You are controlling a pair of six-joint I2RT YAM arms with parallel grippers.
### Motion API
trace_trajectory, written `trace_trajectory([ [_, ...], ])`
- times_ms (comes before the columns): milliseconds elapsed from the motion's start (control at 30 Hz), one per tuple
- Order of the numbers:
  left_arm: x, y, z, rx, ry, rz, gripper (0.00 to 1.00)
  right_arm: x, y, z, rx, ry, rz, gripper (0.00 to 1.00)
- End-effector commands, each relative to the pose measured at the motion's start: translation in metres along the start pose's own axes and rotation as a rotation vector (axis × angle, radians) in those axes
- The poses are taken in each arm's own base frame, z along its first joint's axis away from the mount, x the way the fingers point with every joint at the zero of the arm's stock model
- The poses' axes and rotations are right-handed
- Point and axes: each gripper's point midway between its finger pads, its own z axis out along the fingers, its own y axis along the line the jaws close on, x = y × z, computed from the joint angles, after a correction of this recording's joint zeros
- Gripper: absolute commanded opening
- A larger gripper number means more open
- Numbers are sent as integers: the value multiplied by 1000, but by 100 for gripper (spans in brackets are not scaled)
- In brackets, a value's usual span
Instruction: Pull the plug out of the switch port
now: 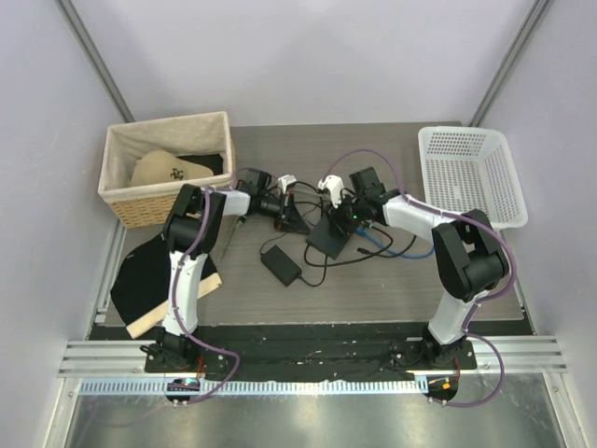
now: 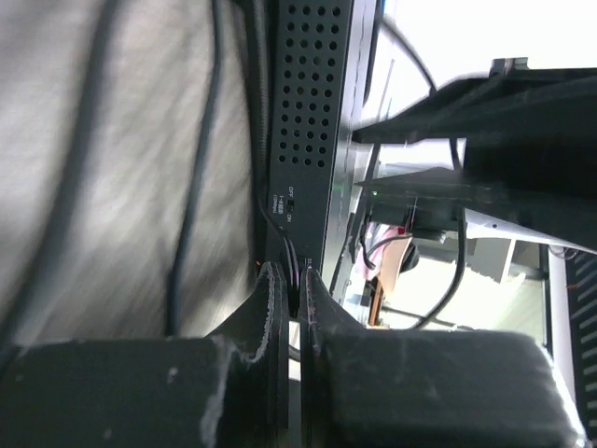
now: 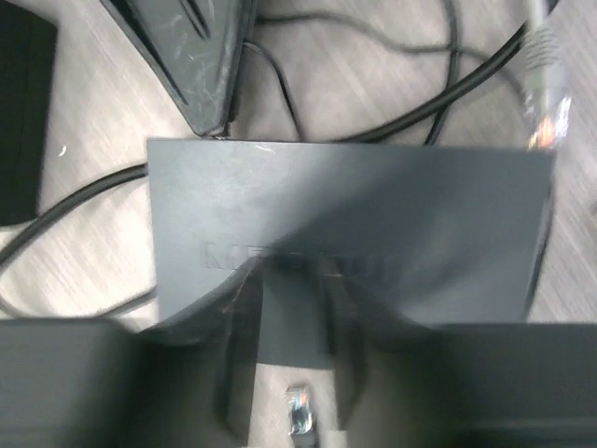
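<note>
The robot's right gripper sits midway along the switch's edge, so it should take the switch's end nearer the plug [image 3: 164, 294] and hold the switch still while the left gripper pulls.
The switch, a flat black box [image 1: 329, 236], lies mid-table and fills the right wrist view [image 3: 373, 205]. My right gripper [image 3: 291, 273] is open, its fingers spread just over the box's near edge; in the top view it [image 1: 348, 222] is over the box. A small clear plug [image 3: 300, 411] lies on the table between the finger bases, apart from the box edge. The blue cable [image 1: 399, 248] loops to the box's right. My left gripper [image 2: 291, 275] is shut on a thin black cord at the box's vented side [image 2: 308, 93].
A black adapter brick [image 1: 280, 264] lies near-left of the switch with black cords around it. Another clear connector [image 3: 547, 98] shows past the box's far right corner. A wicker basket [image 1: 140, 207] stands back left, a white plastic basket [image 1: 471, 177] back right.
</note>
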Motion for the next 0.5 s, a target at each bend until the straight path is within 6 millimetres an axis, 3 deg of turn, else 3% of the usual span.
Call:
trace_trajectory([
  [0,16,-3,31,-31,26,68,0,46,21,-33,-11,238,124,59],
  [133,21,-4,44,-12,30,49,0,15,35,-46,-42,146,-53,69],
  [300,25,6,50,-10,41,-13,0,38,53,-49,-68,188,-267,79],
  [467,21,4,53,6,25,-13,0,48,56,-41,-84,232,-303,84],
])
